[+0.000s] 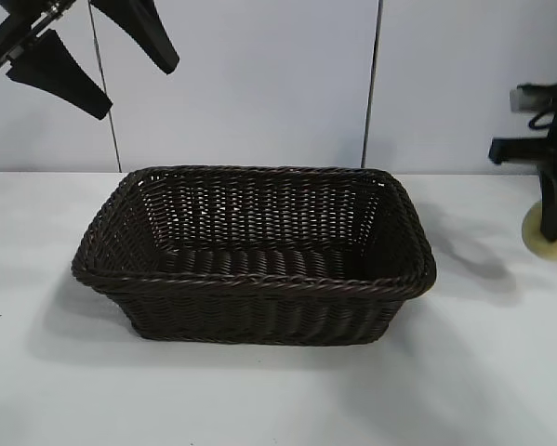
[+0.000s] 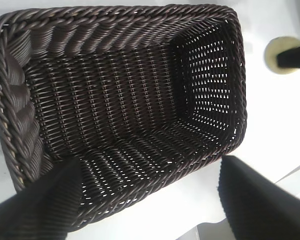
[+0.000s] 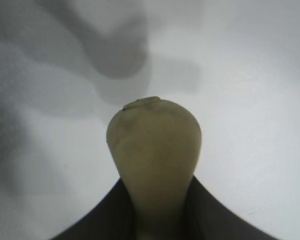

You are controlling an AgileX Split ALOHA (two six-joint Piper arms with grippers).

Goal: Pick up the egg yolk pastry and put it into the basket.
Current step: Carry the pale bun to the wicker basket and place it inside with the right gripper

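Observation:
My right gripper is going to let go of the egg yolk pastry on the bottom of the basket, near the middle of the front rim (image 1: 302,261). The pastry is still held up over the table, to the right of the basket.
The dark brown woven basket (image 1: 259,283) stands in the middle of the white table with nothing inside it. Right of it, at the view's right edge, my right gripper (image 1: 555,218) is shut on the pale yellow egg yolk pastry (image 1: 536,232), low over the table. In the right wrist view the pastry (image 3: 155,145) sticks out from between the two dark fingers of the right gripper (image 3: 157,200). My left gripper (image 1: 134,88) hangs open high at the back left. From its wrist, the left gripper (image 2: 150,200) looks down into the basket (image 2: 114,15), and the pastry (image 2: 274,50) shows beyond it.
Bare white tabletop (image 1: 259,400) lies in front of the basket and on both sides of it. A pale wall with two dark vertical seams (image 1: 371,84) closes off the back.

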